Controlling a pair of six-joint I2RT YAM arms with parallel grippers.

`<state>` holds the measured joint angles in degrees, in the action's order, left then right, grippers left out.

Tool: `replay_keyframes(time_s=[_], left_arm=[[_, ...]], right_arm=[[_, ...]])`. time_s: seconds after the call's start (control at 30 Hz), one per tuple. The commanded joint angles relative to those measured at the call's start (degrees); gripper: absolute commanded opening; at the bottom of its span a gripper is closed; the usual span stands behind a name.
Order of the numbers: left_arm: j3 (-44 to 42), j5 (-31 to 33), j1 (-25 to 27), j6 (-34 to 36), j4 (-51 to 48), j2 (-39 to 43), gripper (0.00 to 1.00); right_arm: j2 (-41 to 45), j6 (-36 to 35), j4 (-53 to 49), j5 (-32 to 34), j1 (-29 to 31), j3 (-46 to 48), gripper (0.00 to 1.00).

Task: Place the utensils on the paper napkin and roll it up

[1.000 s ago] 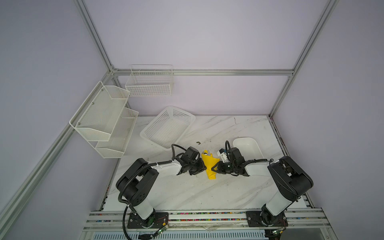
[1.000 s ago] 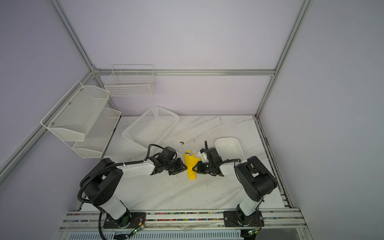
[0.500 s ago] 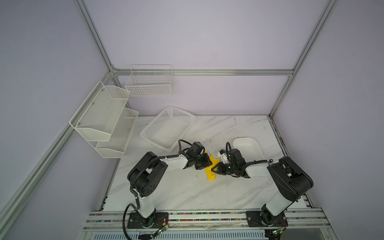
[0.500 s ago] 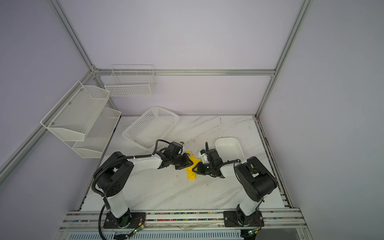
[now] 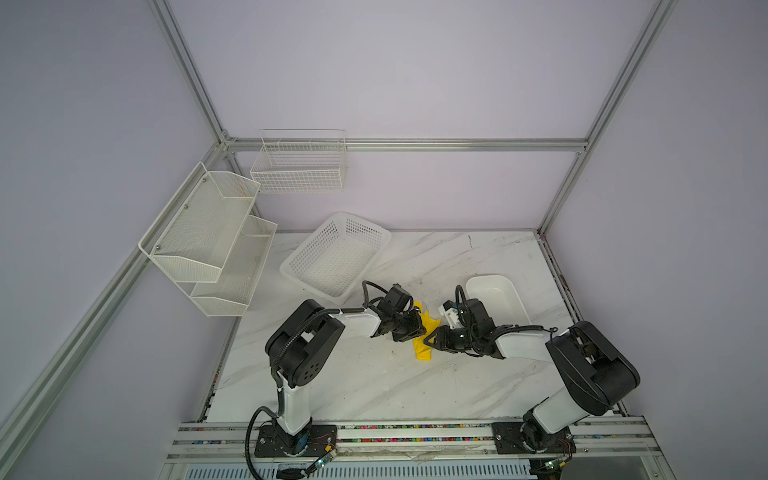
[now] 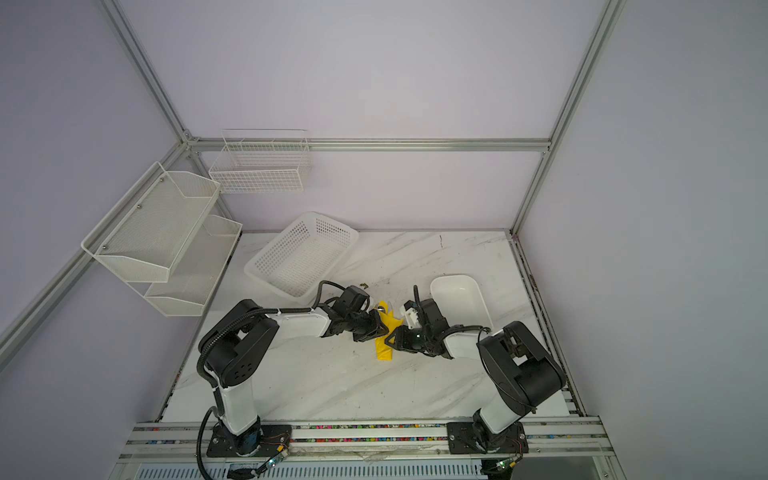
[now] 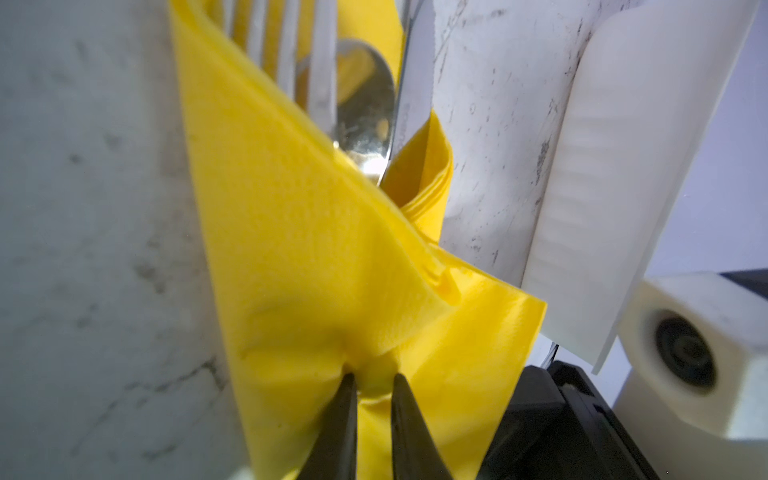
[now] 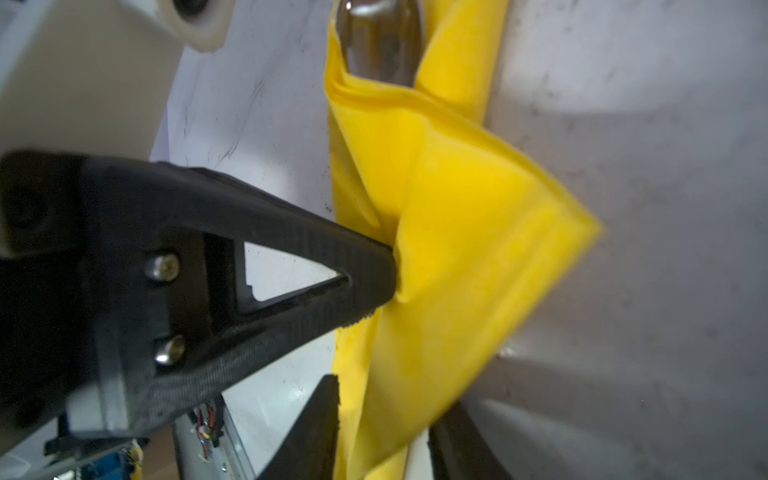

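The napkin's loose corner sticks out above my right gripper's low hold, so it should open and take the fold (image 8: pixel 416 318) beside my left gripper.
The yellow paper napkin (image 5: pixel 424 352) (image 6: pixel 384 351) lies partly wrapped round the utensils between both arms. In the left wrist view the fork (image 7: pixel 286 54), spoon (image 7: pixel 365 108) and knife (image 7: pixel 411 91) stick out of the napkin (image 7: pixel 316 249). My left gripper (image 7: pixel 372 376) (image 5: pixel 420 331) is shut on a pinched fold of it. The jaws of my right gripper (image 8: pixel 390 395) (image 5: pixel 429 338) stand apart on either side of the napkin's (image 8: pixel 465 232) lower end, with a gap showing. The spoon bowl (image 8: pixel 380 37) peeks from the far end.
A white tray (image 5: pixel 496 291) stands just behind the right arm, and a white perforated basket (image 5: pixel 336 257) behind the left arm. Wire shelves (image 5: pixel 208 249) hang on the left wall. Marble table (image 5: pixel 374 382) spreads toward the front edge.
My left gripper has moved right onto the napkin and closed on its fold. The right gripper's jaws have opened from their earlier grip on the napkin.
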<state>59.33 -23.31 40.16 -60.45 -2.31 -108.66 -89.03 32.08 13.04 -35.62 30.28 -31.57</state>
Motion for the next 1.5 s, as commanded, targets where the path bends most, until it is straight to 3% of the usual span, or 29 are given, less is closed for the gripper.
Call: replay_keyframes(time_s=[0.0,0.13,0.33,0.67,0.83,1.03,1.27,1.47], left_arm=[[4.09,0.33,0.73,0.97,-1.41,-0.91,0.17],[4.29,0.69,1.05,1.03,-1.53,-1.04,0.17],[4.6,0.6,1.29,1.03,-1.77,-1.26,0.17],[4.94,0.82,1.36,1.02,-2.23,-0.98,0.17],[5.02,0.76,1.41,0.92,-2.26,-1.02,0.17],[5.14,0.65,1.41,0.86,-2.26,-0.98,0.17],[5.25,0.64,1.42,0.68,-2.26,-0.93,0.17],[5.31,0.57,1.49,0.68,-2.26,-1.05,0.17]], right_arm=[[4.48,2.72,-3.85,0.33,0.33,1.99,0.49],[7.96,5.73,-4.05,-1.72,0.54,3.56,0.57],[6.26,7.2,-5.5,0.57,1.76,2.86,0.57],[4.34,5.01,-11.62,4.45,2.93,3.0,0.24],[4.67,4.17,-13.18,5.8,2.94,3.57,0.18],[4.78,3.63,-16.74,8.39,2.94,1.39,0.19],[8.81,4.4,-17.73,7.02,2.94,-1.24,0.3],[7.36,6.94,-16.39,10.48,2.77,-4.13,0.42]])
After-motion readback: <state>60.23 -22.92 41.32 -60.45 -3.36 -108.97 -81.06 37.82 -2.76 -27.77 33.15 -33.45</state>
